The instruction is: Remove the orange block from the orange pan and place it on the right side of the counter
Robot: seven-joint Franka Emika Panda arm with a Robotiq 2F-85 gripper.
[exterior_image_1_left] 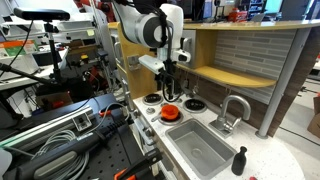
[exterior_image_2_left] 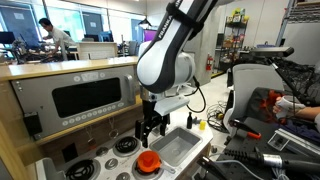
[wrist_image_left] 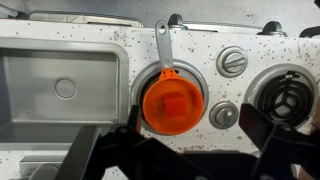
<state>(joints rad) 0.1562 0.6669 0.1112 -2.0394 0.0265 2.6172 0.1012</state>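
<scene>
The orange block [exterior_image_1_left: 170,112] [wrist_image_left: 175,106] lies in the middle of the orange pan, and my gripper will close on its sides next.
The orange pan [wrist_image_left: 152,112] sits on a silver-rimmed stove burner [wrist_image_left: 110,48] beside the grey sink [wrist_image_left: 60,90], with its grey handle [wrist_image_left: 162,45] pointing away. The red block [wrist_image_left: 175,102] lies flat in the middle of the pan. My gripper [wrist_image_left: 185,150] is open and empty. It hangs above the pan with its two dark fingers spread, and touches nothing. Both exterior views show the gripper [exterior_image_1_left: 168,85] [exterior_image_2_left: 151,133] straight above the pan [exterior_image_1_left: 171,113] [exterior_image_2_left: 149,161].
A silver faucet [exterior_image_1_left: 232,108] stands behind the sink [exterior_image_1_left: 203,148], and a black bottle [exterior_image_1_left: 239,160] stands at the sink's corner. A black-and-white burner [wrist_image_left: 290,95] and two silver knobs [wrist_image_left: 232,62] [wrist_image_left: 224,115] lie beside the pan. A wooden shelf [exterior_image_1_left: 235,72] overhangs the counter.
</scene>
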